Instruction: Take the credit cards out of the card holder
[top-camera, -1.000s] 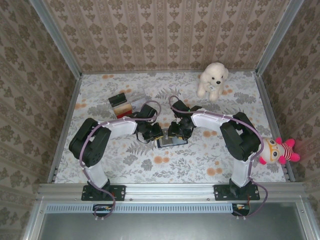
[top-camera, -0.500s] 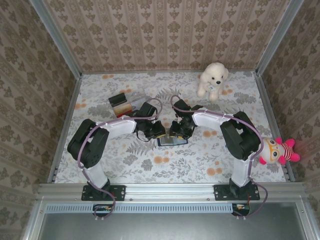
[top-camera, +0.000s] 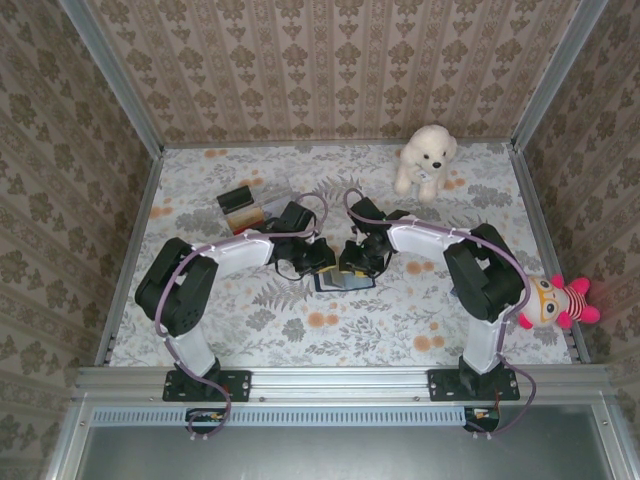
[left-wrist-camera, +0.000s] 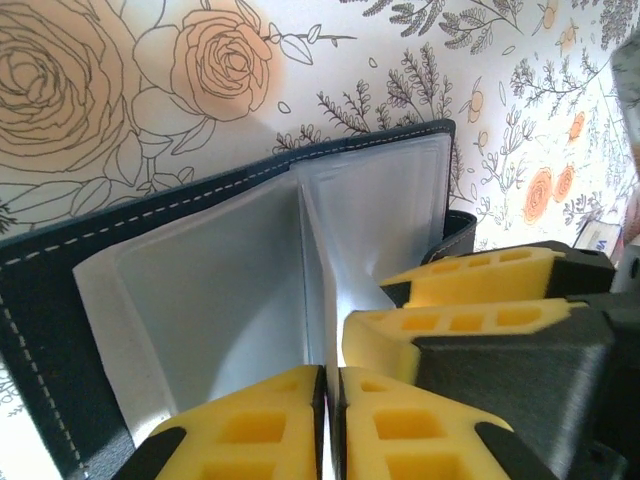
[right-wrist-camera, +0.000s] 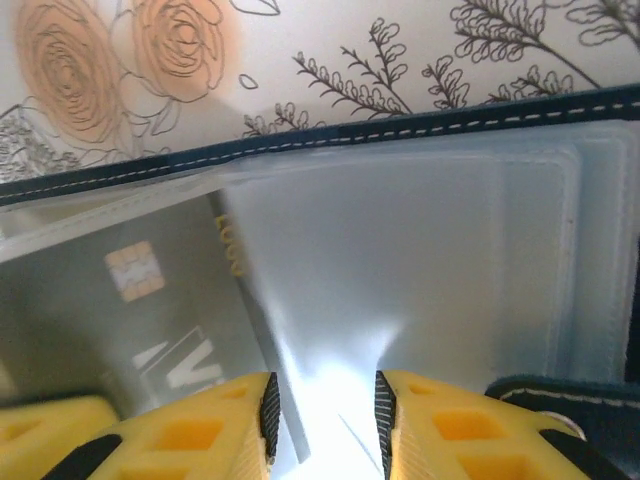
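Observation:
The robot's left gripper pinches the pocket leaf with the credit card inside, so it should open, lay the leaf over and pinch the card's edge (right-wrist-camera: 262, 335) by the spine.
The card holder (top-camera: 345, 283), a navy wallet, lies open on the floral table between both grippers. In the left wrist view its grey pockets (left-wrist-camera: 230, 270) stand fanned up. My left gripper (left-wrist-camera: 328, 375) is shut on one thin pocket leaf. The right gripper's yellow fingers (left-wrist-camera: 470, 320) press in just beside it. In the right wrist view a dark credit card (right-wrist-camera: 150, 300) with a chip shows through the left pocket. My right gripper (right-wrist-camera: 322, 385) stands over the card holder (right-wrist-camera: 400, 250); its jaws are apart, with a thin edge against the left pad.
A clear plastic box (top-camera: 250, 207) with dark and reddish things inside sits at the back left. A white plush dog (top-camera: 426, 157) stands at the back right, and a pink-and-yellow doll (top-camera: 556, 303) lies by the right rail. Walls close in the table.
My left gripper has slid a little right, closer to the right gripper over the card holder. The right gripper has barely moved.

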